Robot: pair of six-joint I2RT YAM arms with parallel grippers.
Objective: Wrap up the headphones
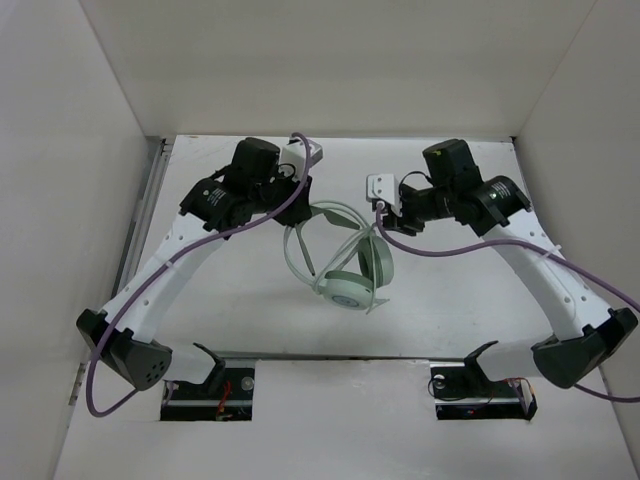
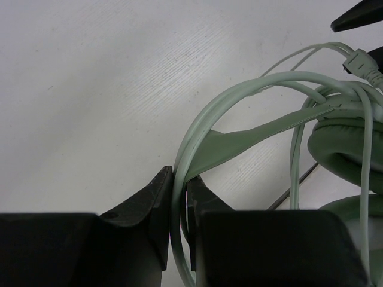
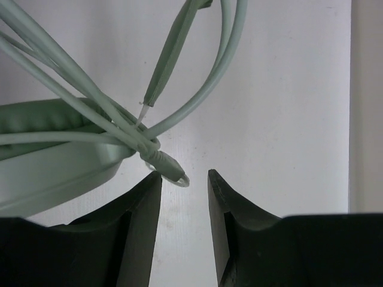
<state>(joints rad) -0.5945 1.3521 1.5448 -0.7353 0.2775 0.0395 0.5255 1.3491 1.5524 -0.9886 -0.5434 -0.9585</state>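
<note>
I will let go of the headphones with my left gripper on the bare white table, a little nearer the back wall (image 1: 328,205).
The pale mint-green headphones (image 1: 347,285) hang in the air above mid-table, one round earcup facing up and the thin headband (image 1: 300,250) arching to the left. My left gripper (image 1: 299,214) is shut on the headband's thin hoop (image 2: 197,128), which runs between the two black fingers in the left wrist view. Cord loops cross over the earcup (image 2: 335,143). My right gripper (image 3: 184,176) stands open high above the table. The cord's plug end (image 3: 166,166) lies just past its left fingertip (image 3: 152,185), and nothing sits between the fingers.
White walls enclose the table on the left, back and right. A metal rail (image 1: 148,200) runs along the left edge. Thick purple cables (image 1: 450,250) hang from both arms. The arm bases (image 1: 210,385) sit at the near edge.
</note>
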